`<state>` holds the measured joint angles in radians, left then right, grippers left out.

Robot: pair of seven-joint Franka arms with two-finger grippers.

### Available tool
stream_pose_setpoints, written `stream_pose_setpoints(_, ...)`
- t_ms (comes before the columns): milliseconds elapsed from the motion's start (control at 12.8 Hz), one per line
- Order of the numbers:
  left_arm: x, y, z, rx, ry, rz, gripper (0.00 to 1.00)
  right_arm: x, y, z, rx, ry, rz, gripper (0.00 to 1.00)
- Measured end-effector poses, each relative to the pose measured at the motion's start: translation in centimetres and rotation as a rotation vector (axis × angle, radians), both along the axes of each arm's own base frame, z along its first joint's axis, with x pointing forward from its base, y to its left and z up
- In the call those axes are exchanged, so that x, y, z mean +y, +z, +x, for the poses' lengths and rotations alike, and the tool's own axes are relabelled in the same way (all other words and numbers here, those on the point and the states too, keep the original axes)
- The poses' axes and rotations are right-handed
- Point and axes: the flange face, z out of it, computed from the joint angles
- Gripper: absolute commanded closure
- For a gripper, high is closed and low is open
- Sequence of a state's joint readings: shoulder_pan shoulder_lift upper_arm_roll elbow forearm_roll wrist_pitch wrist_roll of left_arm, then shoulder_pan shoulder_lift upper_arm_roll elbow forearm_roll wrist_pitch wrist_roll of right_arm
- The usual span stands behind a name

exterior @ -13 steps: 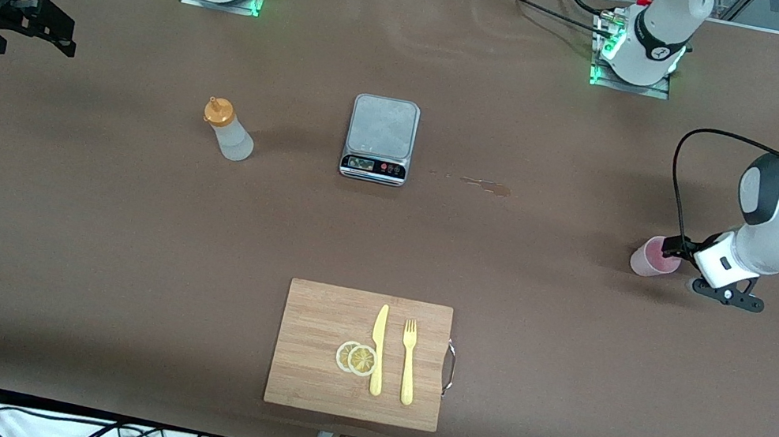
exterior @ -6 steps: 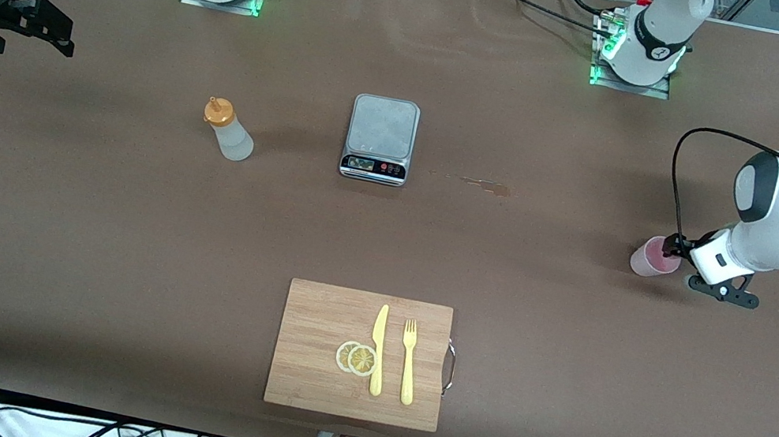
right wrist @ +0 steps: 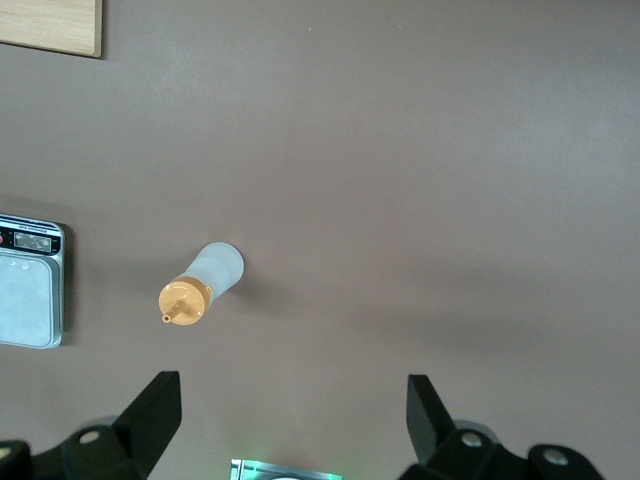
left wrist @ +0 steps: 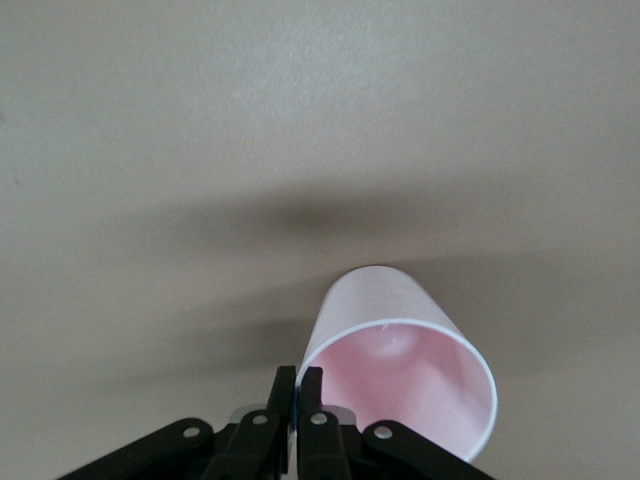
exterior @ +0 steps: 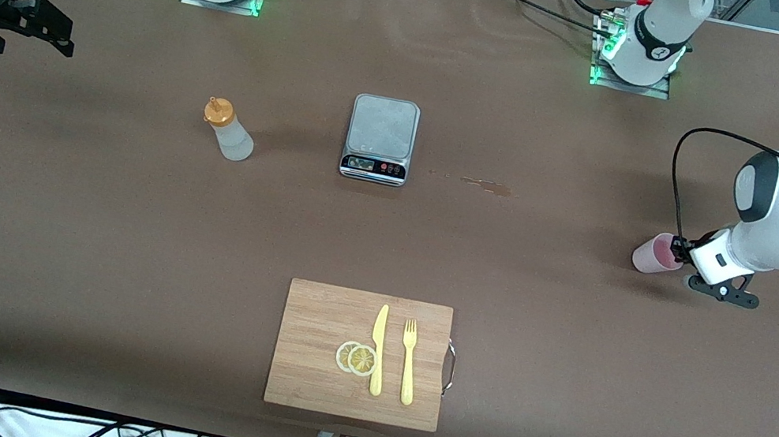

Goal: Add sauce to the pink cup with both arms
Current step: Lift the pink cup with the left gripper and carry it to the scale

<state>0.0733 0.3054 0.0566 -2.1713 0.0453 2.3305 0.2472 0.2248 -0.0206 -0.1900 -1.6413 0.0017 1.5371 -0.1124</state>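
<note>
My left gripper is to let go of the pink cup, now held well to the left of the scale, upright on the silver kitchen scale's plate [exterior: 381, 136], a little toward the scale's display.
The pink cup [exterior: 651, 254] is near the left arm's end of the table, upright. My left gripper [exterior: 679, 249] is shut on its rim; in the left wrist view one finger is inside the pink cup [left wrist: 400, 370] and one outside, with the left gripper [left wrist: 298, 375] pinching the wall. The sauce bottle [exterior: 228, 131] stands upright toward the right arm's end, beside the scale, with its orange cap up. It also shows in the right wrist view [right wrist: 203, 285]. My right gripper [exterior: 54, 27] waits open and empty over the table's edge at the right arm's end, and its tips [right wrist: 292, 390] are spread wide.
A silver kitchen scale [exterior: 380, 138] sits mid-table, also in the right wrist view [right wrist: 30, 295]. A wooden cutting board [exterior: 318, 350] near the front camera holds a yellow knife [exterior: 378, 349], a fork [exterior: 407, 362] and lemon slices [exterior: 357, 358]. A small brown stain [exterior: 484, 184] lies beside the scale.
My left arm's wrist has shifted up slightly and the cup has moved a little with it. The right arm and the sauce bottle have not moved.
</note>
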Motion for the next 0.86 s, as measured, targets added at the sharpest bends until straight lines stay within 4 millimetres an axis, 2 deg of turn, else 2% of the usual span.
stream_pose_setpoints(314, -0.4, 0.9, 0.7, 0.009, 0.002, -0.003, 1.00, 0.0, 0.0, 0.0, 0.000, -0.001, 0.000, 0.00)
stream_pose_setpoints(471, -2.7, 2.8, 2.2, 0.020, -0.004, -0.031, 1.00, -0.1, 0.0, 0.0, 0.000, -0.001, 0.000, 0.00)
stream_pose_setpoints(549, -5.1, 3.9, 3.1, 0.012, -0.014, -0.050, 1.00, -0.1, 0.0, 0.0, 0.001, -0.002, 0.000, 0.00)
stream_pose_setpoints(706, -12.0, 5.9, 4.0, -0.010, -0.021, -0.078, 1.00, -0.1, 0.0, 0.0, 0.001, -0.002, 0.000, 0.00)
stream_pose_setpoints(863, -20.1, 7.2, 3.0, 0.000, -0.047, -0.086, 1.00, -0.2, -0.1, 0.0, 0.001, -0.003, 0.000, 0.00)
